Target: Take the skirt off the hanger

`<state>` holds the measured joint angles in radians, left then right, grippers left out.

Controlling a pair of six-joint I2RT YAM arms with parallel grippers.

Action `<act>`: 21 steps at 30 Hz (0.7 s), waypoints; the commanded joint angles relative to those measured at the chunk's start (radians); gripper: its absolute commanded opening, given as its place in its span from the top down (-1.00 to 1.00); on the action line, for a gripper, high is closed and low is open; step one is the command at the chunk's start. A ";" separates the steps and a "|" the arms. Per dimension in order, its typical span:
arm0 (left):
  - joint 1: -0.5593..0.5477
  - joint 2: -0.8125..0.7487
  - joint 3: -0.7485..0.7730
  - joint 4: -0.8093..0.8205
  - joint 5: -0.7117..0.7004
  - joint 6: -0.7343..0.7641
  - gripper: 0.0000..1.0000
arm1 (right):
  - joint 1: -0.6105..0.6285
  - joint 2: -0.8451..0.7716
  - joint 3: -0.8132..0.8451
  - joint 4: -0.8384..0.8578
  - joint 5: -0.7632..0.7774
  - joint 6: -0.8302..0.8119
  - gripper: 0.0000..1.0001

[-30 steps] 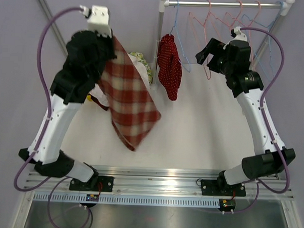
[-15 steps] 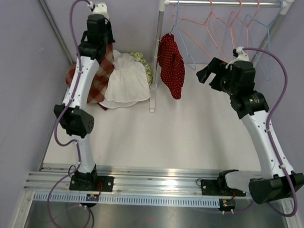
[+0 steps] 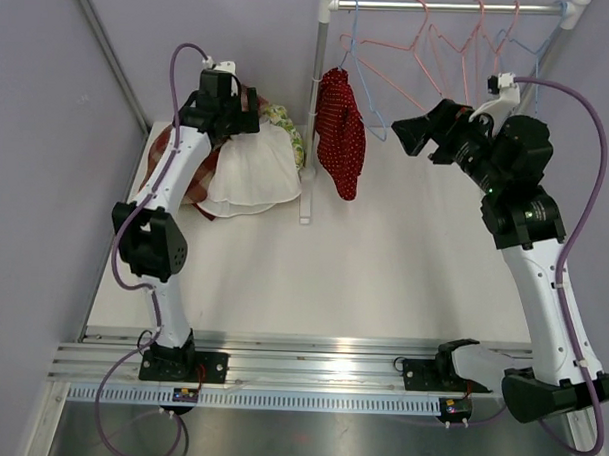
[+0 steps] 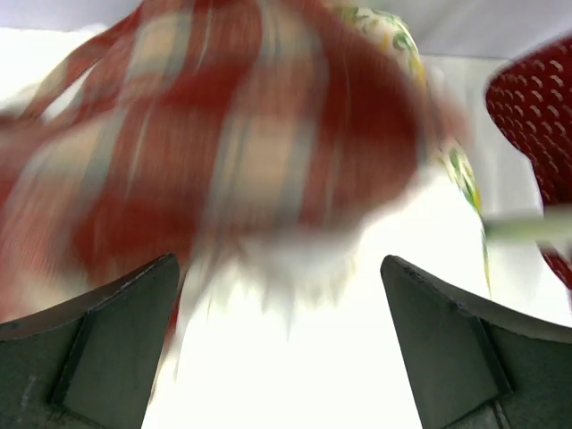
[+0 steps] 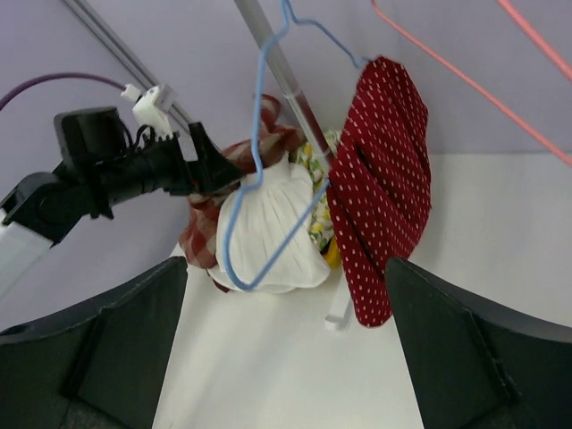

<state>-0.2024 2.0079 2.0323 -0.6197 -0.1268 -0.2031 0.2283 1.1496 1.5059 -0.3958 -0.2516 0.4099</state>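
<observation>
I will close my right gripper on the blue hanger's bare sloping arm (image 3: 368, 94) (image 5: 256, 152), roughly halfway down it, next to the red white-dotted skirt.
A red white-dotted skirt (image 3: 341, 134) hangs from a blue wire hanger (image 3: 353, 45) at the left end of the rail; in the right wrist view the skirt (image 5: 380, 179) and the hanger (image 5: 259, 179) show close up. My right gripper (image 3: 403, 134) is open in the air just right of the skirt, nothing between its fingers (image 5: 286, 268). My left gripper (image 3: 246, 121) is open over the clothes pile at back left. In the left wrist view the gripper (image 4: 277, 268) holds nothing, and a blurred red plaid skirt (image 4: 223, 143) lies ahead of it over white cloth.
The pile (image 3: 249, 166) holds a white garment, the plaid skirt (image 3: 182, 159) and a floral piece (image 3: 283, 122). The rack's white post (image 3: 315, 98) stands between the pile and the dotted skirt. Several bare pink and blue hangers (image 3: 461, 43) hang along the rail.
My left gripper carried the plaid skirt to the back-left pile, opened and let it go. My right arm rose toward the rail, staying open.
</observation>
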 commanded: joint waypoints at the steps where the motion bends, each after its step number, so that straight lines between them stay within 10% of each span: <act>1: -0.052 -0.300 -0.075 0.101 -0.025 0.019 -0.98 | -0.001 0.051 0.117 0.066 -0.069 -0.042 -0.99; 21: -0.405 -1.113 -0.972 -0.046 -0.214 -0.165 -0.98 | 0.140 0.782 0.881 -0.044 -0.120 -0.011 -0.93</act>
<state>-0.5812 0.9710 1.0645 -0.6716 -0.2890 -0.3161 0.3138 1.9026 2.2719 -0.4053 -0.3607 0.4137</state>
